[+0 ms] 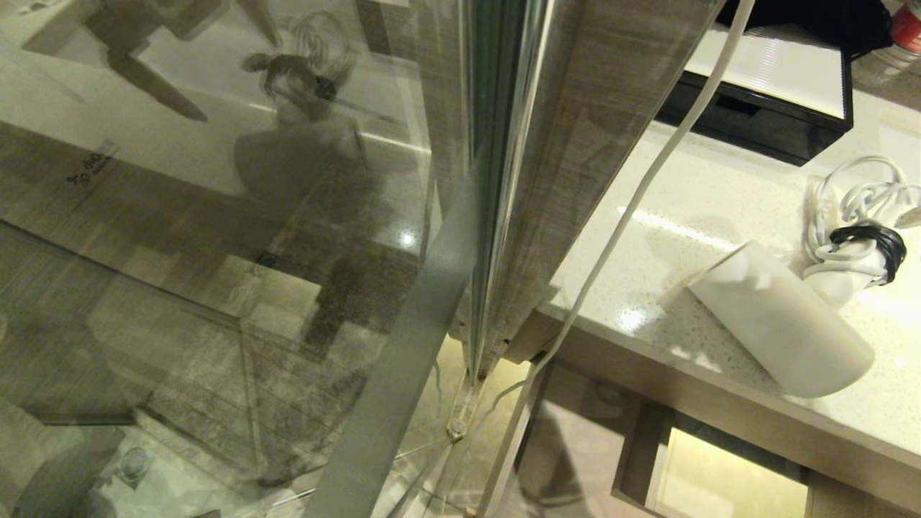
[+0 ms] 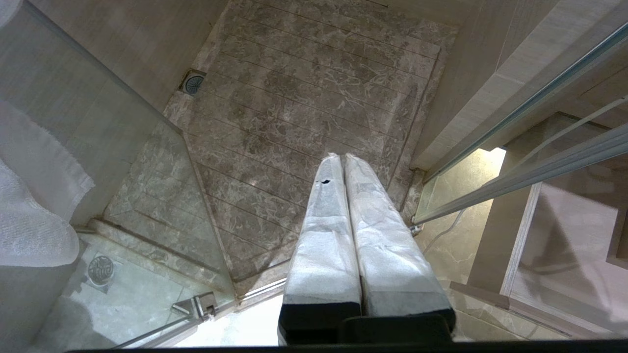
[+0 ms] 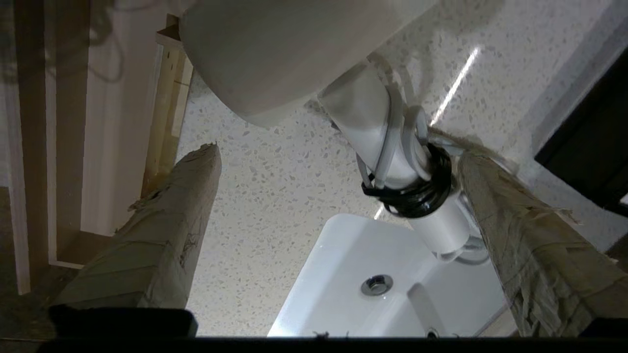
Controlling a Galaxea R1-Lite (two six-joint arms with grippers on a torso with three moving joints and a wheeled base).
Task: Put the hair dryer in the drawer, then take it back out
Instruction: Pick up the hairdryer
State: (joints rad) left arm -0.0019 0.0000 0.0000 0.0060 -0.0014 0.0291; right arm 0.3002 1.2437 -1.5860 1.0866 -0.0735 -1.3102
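Note:
The white hair dryer is next for my right gripper, which should go there and close on its handle (image 1: 835, 285) (image 3: 363, 117) between the hair dryer's body and the black band.
The white hair dryer (image 1: 784, 324) lies on the speckled counter (image 1: 691, 216), with its cord bundled on the handle under a black band (image 1: 874, 241). In the right wrist view its barrel (image 3: 265, 54) is close in front. The banded handle (image 3: 382, 127) lies between the wide-open fingers of my right gripper (image 3: 338, 152), close against one taped finger (image 3: 515, 235). The wood-grain drawer (image 1: 647, 446) juts out below the counter's front edge, pulled open. My left gripper (image 2: 342, 157) is shut on nothing and hangs parked over the shower floor.
A white sink (image 3: 333, 294) is set into the counter just past the dryer's handle. A black-and-white box (image 1: 763, 79) stands at the back. A white cable (image 1: 633, 208) hangs across the counter edge. A glass shower door (image 1: 403, 374) and a towel (image 2: 29, 206) are to the left.

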